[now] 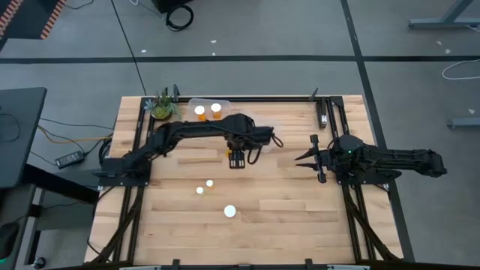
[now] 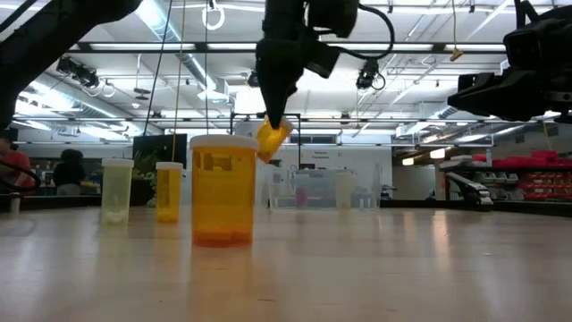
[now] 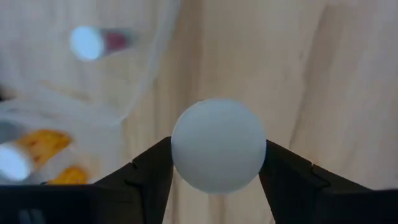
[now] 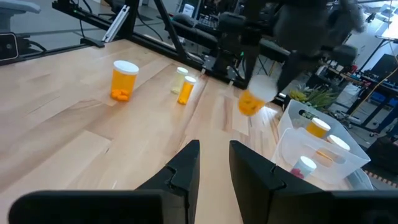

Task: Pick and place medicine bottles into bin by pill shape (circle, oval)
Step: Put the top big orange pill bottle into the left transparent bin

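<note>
I need to let go of the big orange bottle with my left gripper in the clear bin [image 1: 214, 121], just in front of the two white-capped bottles in it.
My left gripper [image 1: 237, 159] hangs over the middle of the table, shut on a big orange pill bottle [image 2: 273, 139] with a white cap [image 3: 217, 146]; it also shows in the right wrist view [image 4: 251, 101]. Another big orange bottle [image 2: 222, 190] and two small ones [image 2: 168, 191] [image 2: 116, 190] stand upright on their bases on the table, nearer the front edge [image 1: 229, 211]. A clear bin [image 4: 323, 158] at the far edge holds several bottles [image 1: 200, 112]. My right gripper [image 4: 214, 167] is open and empty at the right [image 1: 306, 159]. My left gripper pinches its big bottle between its two fingers [image 3: 149, 171], which sit on opposite sides at the white cap [image 3: 180, 158]. The fingers come from above, pointing down. The bottle is lifted clear of the table and hangs tilted below the fingertips [image 2: 273, 139].
A small green plant [image 1: 161, 105] stands at the far left corner beside the clear bin [image 1: 196, 103]. Black rails [image 1: 139, 127] run along the table's left, right and far edges. Bare wood [image 1: 285, 202] lies between the standing bottles and my right arm.
</note>
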Motion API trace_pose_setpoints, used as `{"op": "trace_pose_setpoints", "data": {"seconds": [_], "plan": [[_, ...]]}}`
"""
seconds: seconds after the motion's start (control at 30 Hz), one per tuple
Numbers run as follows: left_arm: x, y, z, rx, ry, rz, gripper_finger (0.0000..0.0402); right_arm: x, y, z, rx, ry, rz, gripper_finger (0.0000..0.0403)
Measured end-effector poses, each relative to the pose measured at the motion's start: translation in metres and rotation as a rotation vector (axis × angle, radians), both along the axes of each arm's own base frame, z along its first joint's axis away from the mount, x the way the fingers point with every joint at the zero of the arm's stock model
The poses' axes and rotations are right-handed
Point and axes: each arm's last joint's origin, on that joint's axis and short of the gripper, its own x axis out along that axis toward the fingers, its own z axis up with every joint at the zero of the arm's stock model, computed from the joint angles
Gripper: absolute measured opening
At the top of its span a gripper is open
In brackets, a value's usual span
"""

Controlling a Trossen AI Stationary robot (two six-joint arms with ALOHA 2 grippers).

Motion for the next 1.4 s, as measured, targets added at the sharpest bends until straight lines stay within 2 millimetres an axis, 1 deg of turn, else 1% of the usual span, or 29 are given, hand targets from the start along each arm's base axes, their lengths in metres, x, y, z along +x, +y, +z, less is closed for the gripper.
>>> {"op": "trace_pose_setpoints", "data": {"seconds": [0.13, 0.23, 0.4, 0.53, 0.63, 0.8, 1.0, 1.13, 1.27, 1.4], "plan": [[-0.016, 0.009, 0.013, 0.067, -0.001, 0.034, 0.0227, 0.0, 0.0, 0.0, 0.0, 0.001, 0.0, 0.0093], [-0.031, 0.018, 0.018, 0.1, 0.018, 0.068, 0.0224, 0.0, 0.0, 0.0, 0.0, 0.0, 0.0, 0.0093], [-0.058, 0.035, 0.014, 0.16, 0.038, 0.135, 0.0217, 0.0, 0.0, 0.0, 0.0, 0.0, 0.0, 0.0093], [-0.081, 0.049, 0.006, 0.166, 0.008, 0.167, 0.0225, 0.0, 0.0, 0.0, 0.0, 0.0, 0.0, 0.0093], [-0.098, 0.06, 0.001, 0.172, -0.033, 0.191, 0.0227, 0.0, 0.0, 0.0, 0.0, 0.0, 0.0, 0.0093], [-0.12, 0.084, 0.0, 0.209, -0.165, 0.244, 0.0218, 0.0, 0.0, 0.0, 0.0, 0.0, 0.0, 0.0093], [-0.134, 0.115, -0.004, 0.268, -0.327, 0.32, 0.0228, 0.0, 0.0, 0.0, 0.0, 0.0, 0.0, 0.0093], [-0.139, 0.135, -0.013, 0.229, -0.442, 0.404, 0.0225, 0.0, 0.0, 0.0, 0.0, 0.0, 0.0, 0.0093], [-0.145, 0.145, -0.027, 0.135, -0.5, 0.441, 0.022, 0.0, 0.0, 0.0, 0.0, 0.0, 0.0, 0.0093], [-0.151, 0.15, -0.04, 0.088, -0.522, 0.468, 0.0227, 0.0, 0.0, 0.0, 0.0, -0.001, 0.0, 0.0093]]}}
